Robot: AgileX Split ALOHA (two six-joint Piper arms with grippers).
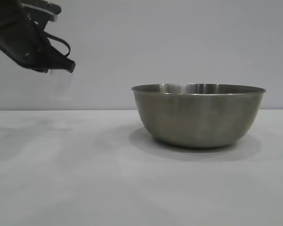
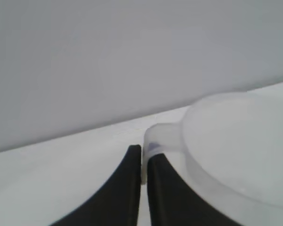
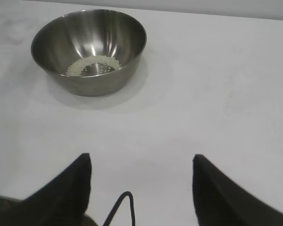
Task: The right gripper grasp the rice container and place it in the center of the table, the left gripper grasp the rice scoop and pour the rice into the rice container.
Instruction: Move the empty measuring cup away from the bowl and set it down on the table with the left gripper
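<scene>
My left gripper is going to release the rice scoop on the bare white table (image 1: 27, 138) below my arm, well away from the rice container. The scoop now hangs high, well away from the bowl.
The steel bowl (image 1: 198, 114) stands upright on the white table (image 1: 85, 179), right of centre in the exterior view. In the right wrist view the bowl (image 3: 118, 28) holds a shallow ring of rice (image 3: 93, 65) at its bottom. My left gripper (image 1: 61, 66) hangs high at the upper left, well left of the bowl. It is shut on the handle of the translucent rice scoop (image 2: 236, 141); the left gripper (image 2: 145, 155) pinches the handle between its fingers. The scoop shows only faintly in the exterior view (image 1: 61, 84). My right gripper (image 3: 141, 162) is open and empty, away from the bowl.
The bare, smooth white table (image 3: 217, 94) stretches around the bowl. A plain grey wall (image 1: 179, 37) stands behind the table. No other objects show.
</scene>
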